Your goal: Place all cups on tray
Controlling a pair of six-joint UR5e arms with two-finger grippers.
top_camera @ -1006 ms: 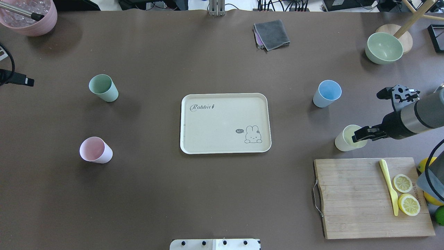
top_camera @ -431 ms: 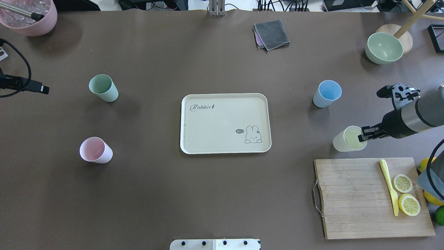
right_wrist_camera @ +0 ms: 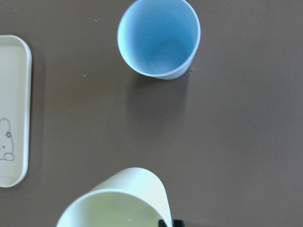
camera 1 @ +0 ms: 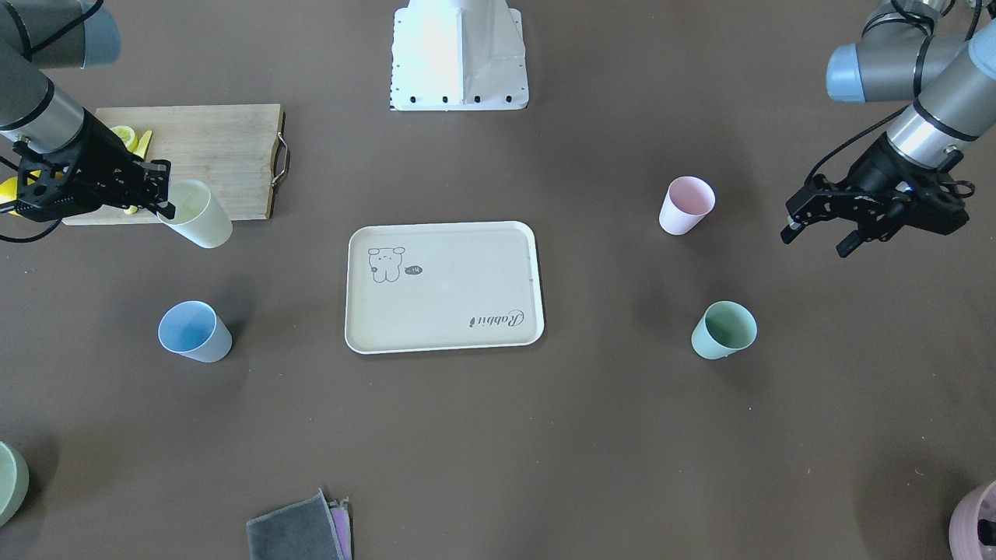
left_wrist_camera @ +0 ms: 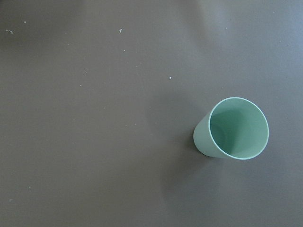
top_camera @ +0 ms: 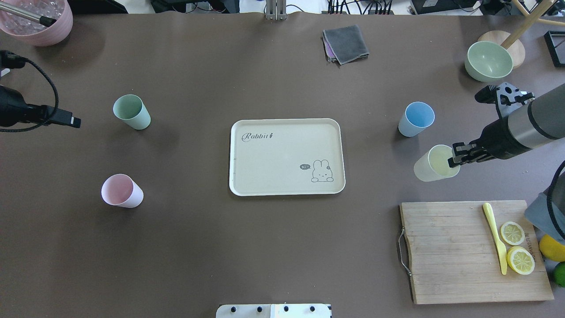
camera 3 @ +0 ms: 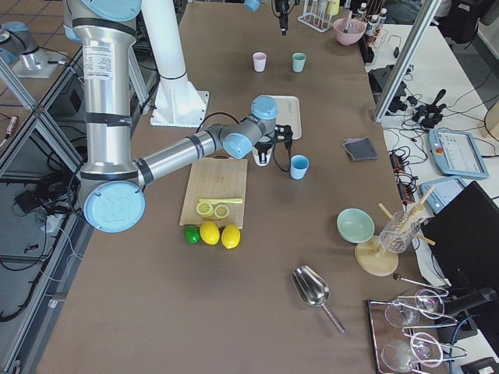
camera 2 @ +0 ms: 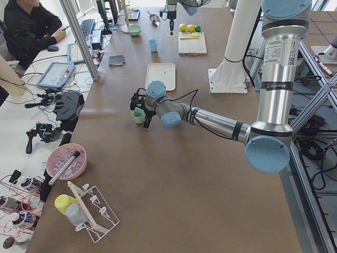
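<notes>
My left gripper should close on the pink cup's rim (camera 1: 713, 204), on the side facing away from the tray.
My right gripper (top_camera: 455, 155) is shut on the right rim of the pale yellow cup (top_camera: 432, 164) and holds it tilted just above the table, right of the tray (top_camera: 273, 163). The cup also shows in the front view (camera 1: 198, 218) and the right wrist view (right_wrist_camera: 118, 203). The light blue cup (top_camera: 416, 119) stands just beyond it. My left gripper (camera 1: 817, 237) is open and empty at the table's left side. The mint green cup (top_camera: 131, 112) stands to its right and shows in the left wrist view (left_wrist_camera: 234, 130). The pink cup (top_camera: 121, 191) stands nearer. The tray holds nothing.
A wooden cutting board (top_camera: 450, 256) with lemon slices and a yellow knife lies at the near right. A green bowl (top_camera: 488, 61) is at the far right, a grey cloth (top_camera: 345, 44) at the far middle, and a mauve pot (top_camera: 37, 22) at the far left.
My right gripper closed on the yellow cup's rim and carried it up and a little toward the tray and the blue cup. My left gripper moved right, toward the mint green cup.
</notes>
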